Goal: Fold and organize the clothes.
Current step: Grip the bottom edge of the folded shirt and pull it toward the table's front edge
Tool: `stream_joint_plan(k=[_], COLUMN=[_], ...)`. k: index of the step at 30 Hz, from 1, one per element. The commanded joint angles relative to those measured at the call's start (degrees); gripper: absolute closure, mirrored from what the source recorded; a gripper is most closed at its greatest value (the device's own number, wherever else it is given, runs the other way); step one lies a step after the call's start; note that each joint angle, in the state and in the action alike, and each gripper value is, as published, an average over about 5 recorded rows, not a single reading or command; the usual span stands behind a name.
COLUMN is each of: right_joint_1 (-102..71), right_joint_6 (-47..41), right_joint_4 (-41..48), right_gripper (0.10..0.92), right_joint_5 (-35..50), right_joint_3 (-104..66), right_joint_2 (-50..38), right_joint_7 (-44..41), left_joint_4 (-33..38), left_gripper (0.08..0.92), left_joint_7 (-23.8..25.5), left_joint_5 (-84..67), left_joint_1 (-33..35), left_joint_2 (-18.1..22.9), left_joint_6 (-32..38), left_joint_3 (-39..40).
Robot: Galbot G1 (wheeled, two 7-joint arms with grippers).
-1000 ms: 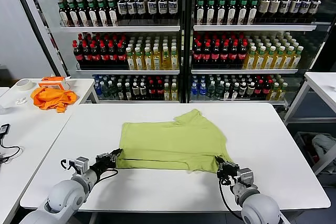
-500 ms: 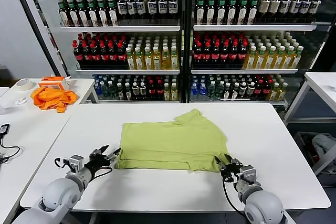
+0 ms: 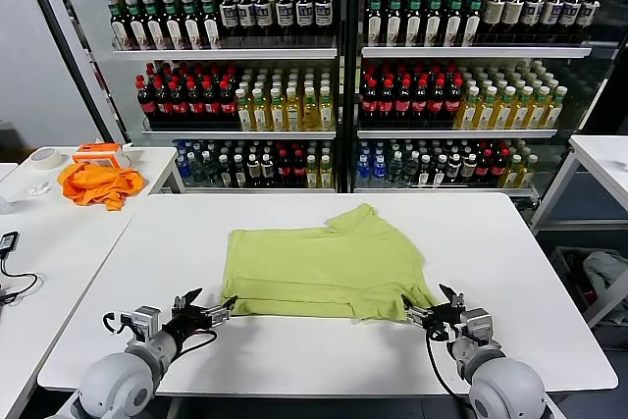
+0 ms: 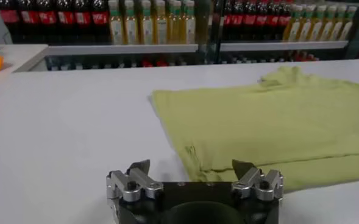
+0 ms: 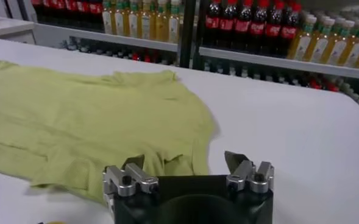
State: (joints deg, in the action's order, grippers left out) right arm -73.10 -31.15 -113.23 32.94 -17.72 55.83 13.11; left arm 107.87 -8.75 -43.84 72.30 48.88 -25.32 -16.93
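Observation:
The T-shirt's far sleeve is well away from me, so next I grip the T-shirt's near corner (image 3: 422, 295) with my right gripper and pull the T-shirt closer before taking that sleeve.
The lime yellow-green T-shirt (image 3: 324, 267) lies folded on the white table (image 3: 510, 262), near edge towards me. It also shows in the left wrist view (image 4: 277, 122) and in the right wrist view (image 5: 75, 122). My left gripper (image 3: 207, 309) is open and empty, just off the shirt's near left corner. My right gripper (image 3: 433, 307) is open and empty at the shirt's near right corner. In the wrist views both sets of jaws stand wide apart with the shirt's hem just beyond them. No lettering shows on the shirt.
A bright orange cloth (image 3: 96, 183) and a tape roll (image 3: 43, 157) lie on a side table at the far left. Shelves of bottles (image 3: 343, 76) stand behind the table. Another white table (image 3: 603, 159) is at the right.
Both grippers have opened and let go of the shirt's near edge; the left has drawn back a little towards me and the right has moved a little to the right. The shirt's near hem now lies flat on the table.

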Motion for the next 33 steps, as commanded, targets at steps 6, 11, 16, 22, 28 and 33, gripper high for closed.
stream_joint_plan(k=[6, 11, 16, 22, 28, 33], right_joint_1=[0.20, 0.15, -0.11, -0.82, -2.26, -4.09], right_joint_6=[-0.77, -0.82, -0.80, -0.64, -0.54, -0.59], right_joint_4=[1.62, 1.98, 1.91, 0.63, -2.38, -5.09], right_gripper=[0.327, 0.457, 0.604, 0.777, 0.898, 0.900], right_joint_5=[3.48, 4.40, 4.44, 4.68, 4.58, 4.65], right_joint_3=[0.45, 0.82, 0.81, 0.53, 0.24, -0.25], right_joint_2=[0.80, 1.09, 1.12, 1.01, 0.91, 0.46], right_joint_7=[0.64, 0.79, 1.27, 1.13, 1.02, 1.21], left_joint_4=[0.56, 0.94, 1.09, 1.49, 2.30, 5.16], left_gripper=[0.202, 0.336, 0.475, 0.648, 0.821, 0.915], left_joint_7=[-6.61, -7.34, -6.76, -5.65, -3.68, -3.58], left_joint_5=[-0.55, -0.36, -0.36, -0.12, 1.37, 1.72], left_joint_1=[-0.18, 0.57, 0.52, 0.45, 1.51, 4.26], left_joint_2=[2.36, 2.96, 3.54, 3.75, 2.98, 1.48], left_joint_6=[-4.55, -4.87, -4.87, -5.61, -7.22, -7.70], left_joint_3=[1.50, 1.82, 2.54, 2.85, 2.43, 0.60])
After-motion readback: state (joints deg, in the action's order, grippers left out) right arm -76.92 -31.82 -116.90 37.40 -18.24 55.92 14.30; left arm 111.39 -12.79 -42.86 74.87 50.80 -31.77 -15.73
